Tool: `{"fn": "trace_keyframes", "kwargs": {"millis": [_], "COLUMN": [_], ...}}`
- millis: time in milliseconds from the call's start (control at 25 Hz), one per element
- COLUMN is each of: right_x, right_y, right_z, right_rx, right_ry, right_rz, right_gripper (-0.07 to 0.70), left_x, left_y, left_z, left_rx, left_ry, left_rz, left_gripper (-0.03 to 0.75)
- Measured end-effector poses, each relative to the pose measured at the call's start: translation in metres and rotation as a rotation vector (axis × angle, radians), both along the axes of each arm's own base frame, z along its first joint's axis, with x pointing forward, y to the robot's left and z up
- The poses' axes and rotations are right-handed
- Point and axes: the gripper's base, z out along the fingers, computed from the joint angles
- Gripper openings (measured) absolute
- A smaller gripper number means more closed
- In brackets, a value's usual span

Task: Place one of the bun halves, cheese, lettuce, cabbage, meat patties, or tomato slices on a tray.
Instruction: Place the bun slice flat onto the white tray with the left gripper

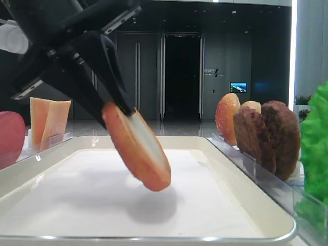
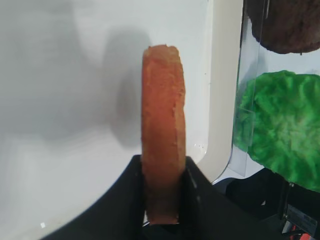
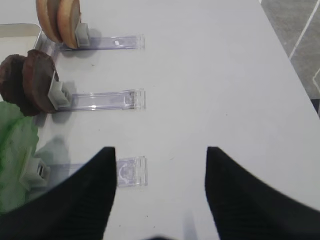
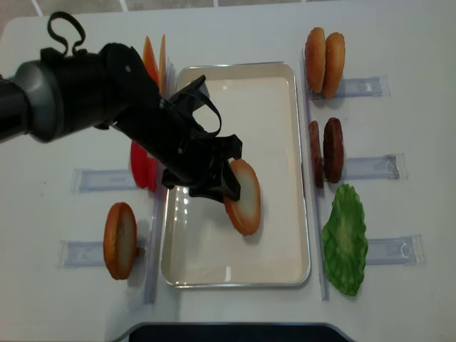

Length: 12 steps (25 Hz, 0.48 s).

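Next, my left gripper lets go of the bun half on the cream tray's lower middle [image 4: 239, 213] [image 2: 137, 107], level with the upper part of the lettuce. The bun half hangs just above the tray's floor.
A bun half [image 4: 244, 199] with an orange crust and a pale cut face hangs tilted just above the bare floor of the cream tray [image 4: 307, 142]. My left gripper [image 4: 217, 179] is shut on it, its black fingers [image 1: 110, 89] clamping the upper edge. In the left wrist view the bun half [image 2: 162, 125] stands edge-on between the jaws of the left gripper [image 2: 162, 195], with the tray's rim [image 2: 220, 100] to the right. My right gripper [image 3: 159, 150] is open over bare table, nothing between its fingers.
Clear holders flank the tray: two buns [image 4: 324, 60], meat patties [image 4: 325, 151] and lettuce [image 4: 345, 239] on the right, cheese [image 4: 153, 57], tomato slices [image 4: 141, 165] and another bun [image 4: 120, 240] on the left. An empty holder end [image 3: 131, 171] lies under the right gripper.
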Motion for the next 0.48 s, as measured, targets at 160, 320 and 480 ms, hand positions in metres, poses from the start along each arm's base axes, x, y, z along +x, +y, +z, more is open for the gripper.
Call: {"fn": "trace_keyframes", "kwargs": {"millis": [160,320,480], "right_x": [0.0,0.0,0.0], "right_y": [0.0,0.0,0.0], "right_z": [0.0,0.0,0.0], "right_rx": [0.0,0.0,0.0], "right_ry": [0.0,0.0,0.0], "right_rz": [0.0,0.0,0.0], "right_gripper": [0.408,0.408,0.408], "left_x": [0.002,0.002,0.004], "left_y": [-0.002,-0.002,-0.004], "left_z": [-0.003,-0.005,-0.015], "left_rx": [-0.009,-0.011,-0.006], "left_ry": [-0.003,-0.007,0.013], "left_rz": [-0.005,-0.012,-0.021], "left_gripper": [0.141,0.141,0.141]}}
